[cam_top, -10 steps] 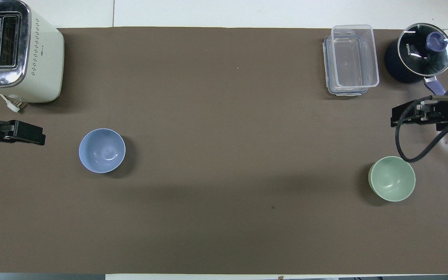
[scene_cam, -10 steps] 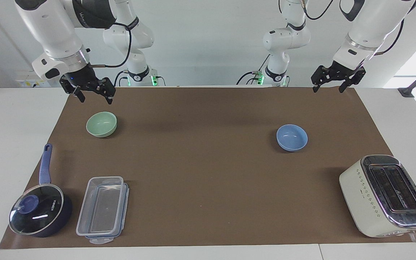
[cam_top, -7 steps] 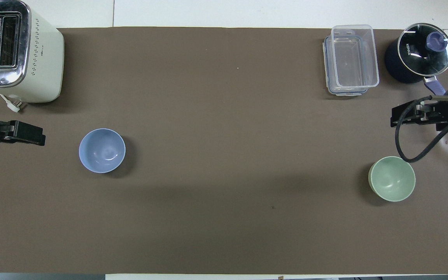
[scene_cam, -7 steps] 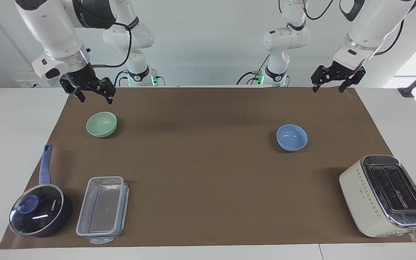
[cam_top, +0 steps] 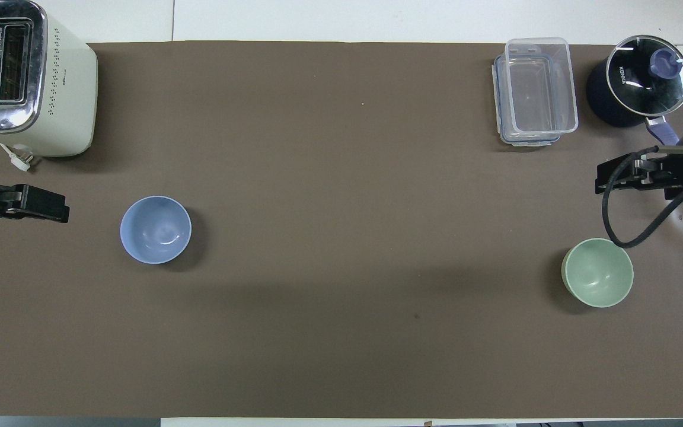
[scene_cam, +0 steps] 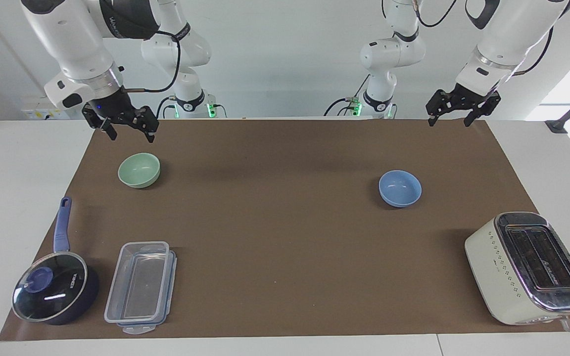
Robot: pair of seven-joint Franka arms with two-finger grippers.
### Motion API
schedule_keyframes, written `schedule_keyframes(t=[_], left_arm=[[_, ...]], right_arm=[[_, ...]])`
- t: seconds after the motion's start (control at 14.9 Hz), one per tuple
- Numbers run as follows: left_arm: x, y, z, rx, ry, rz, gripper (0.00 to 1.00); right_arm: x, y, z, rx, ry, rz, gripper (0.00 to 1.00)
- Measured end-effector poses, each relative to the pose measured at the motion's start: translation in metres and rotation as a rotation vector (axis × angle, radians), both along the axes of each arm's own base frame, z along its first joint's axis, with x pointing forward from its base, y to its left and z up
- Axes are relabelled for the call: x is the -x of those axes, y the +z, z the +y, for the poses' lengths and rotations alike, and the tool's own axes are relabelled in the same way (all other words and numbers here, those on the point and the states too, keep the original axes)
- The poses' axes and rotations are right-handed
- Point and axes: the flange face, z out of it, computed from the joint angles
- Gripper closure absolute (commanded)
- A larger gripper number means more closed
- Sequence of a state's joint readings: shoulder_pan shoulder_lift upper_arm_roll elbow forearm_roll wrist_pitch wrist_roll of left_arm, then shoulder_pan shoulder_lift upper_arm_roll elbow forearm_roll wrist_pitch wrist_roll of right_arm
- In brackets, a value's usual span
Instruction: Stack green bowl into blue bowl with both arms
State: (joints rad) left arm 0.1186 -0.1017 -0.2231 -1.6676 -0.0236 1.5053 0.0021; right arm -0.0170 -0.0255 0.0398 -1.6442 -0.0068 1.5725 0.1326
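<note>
My left gripper should next close on the rim of the blue bowl (cam_top: 122, 224), on the side farthest from the green bowl.
The green bowl (scene_cam: 139, 169) (cam_top: 597, 272) stands upright and holds nothing, on the brown mat toward the right arm's end. At the left arm's end of the mat the blue bowl (scene_cam: 400, 188) (cam_top: 155, 229) also stands upright and bare inside. My right gripper (scene_cam: 131, 134) (cam_top: 599, 179) hangs open in the air over the mat close to the green bowl, not touching it. My left gripper (scene_cam: 449, 121) (cam_top: 66, 212) hangs open over the mat at its own end, well apart from the blue bowl. Neither gripper holds anything.
A dark-blue saucepan (scene_cam: 55, 287) (cam_top: 638, 80) with a glass lid and a clear plastic box (scene_cam: 139, 287) (cam_top: 536, 90) sit farther out than the green bowl. A cream toaster (scene_cam: 530, 267) (cam_top: 24, 77) stands farther out than the blue bowl. The brown mat (scene_cam: 285, 247) covers the table.
</note>
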Motion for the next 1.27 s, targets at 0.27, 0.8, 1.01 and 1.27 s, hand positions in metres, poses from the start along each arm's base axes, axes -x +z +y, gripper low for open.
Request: schedule_keyframes(t=[0.27,0.8,1.01,1.27], left_arm=[[-0.001,-0.015,0.003,-0.002,0.005,0.022,0.0],[0.004,-0.144,0.009,-0.008,0.017,0.038,0.0],[0.008,-0.19,0.011,-0.005,0.016,0.008,0.0],[0.002,-0.243,0.013,0.01,0.018,-0.009,0.23]], right_arm=[[0.0,0.0,0.0,0.0,0.0,0.0,0.0],[0.001,0.0,0.002,0.0,0.006,0.003,0.0],[0.004,-0.007,0.004,0.0,0.02,0.021,0.0],[0.02,-0.032,-0.022,-0.002,0.008,0.058,0.0]])
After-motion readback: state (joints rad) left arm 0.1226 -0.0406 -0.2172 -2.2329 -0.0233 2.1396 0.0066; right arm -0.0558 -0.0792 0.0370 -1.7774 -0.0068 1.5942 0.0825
